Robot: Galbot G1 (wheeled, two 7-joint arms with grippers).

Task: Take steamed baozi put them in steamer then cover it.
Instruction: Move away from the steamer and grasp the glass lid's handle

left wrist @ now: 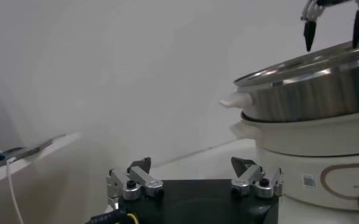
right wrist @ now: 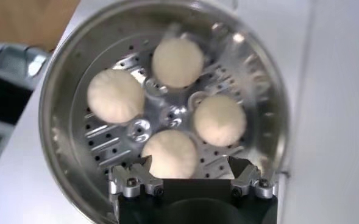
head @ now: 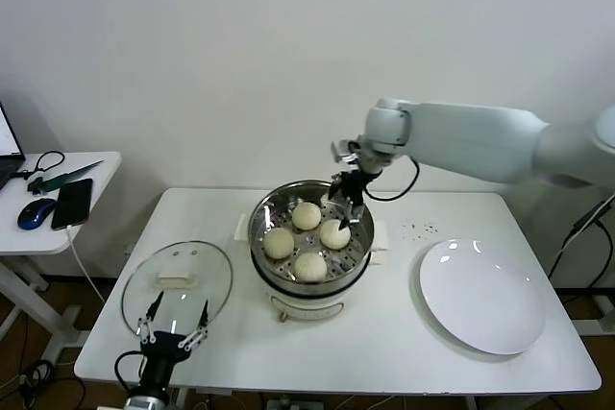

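Note:
The steamer needs covering, so I need to next move my left gripper to the pale handle (head: 176,280) in the middle of the glass lid and close it there.
The steamer (head: 258,229) stands mid-table, a shiny perforated basket on a white pot base. Several cream-white baozi lie on its floor, among them one (right wrist: 177,63) at the far side and one (right wrist: 170,153) nearest my right gripper. That right gripper (head: 346,201) hovers open just above the basket's back right, holding nothing; the right wrist view shows it (right wrist: 188,163) spread wider than the baozi below. My left gripper (head: 175,322) rests open and empty at the table's front left, beside the glass lid (head: 197,271). The left wrist view shows the steamer (left wrist: 313,91) side on.
A large white plate (head: 482,295) lies bare on the table's right side. The white table (head: 365,343) ends close behind the left gripper. A small side table (head: 86,165) at the far left carries a mouse and a phone.

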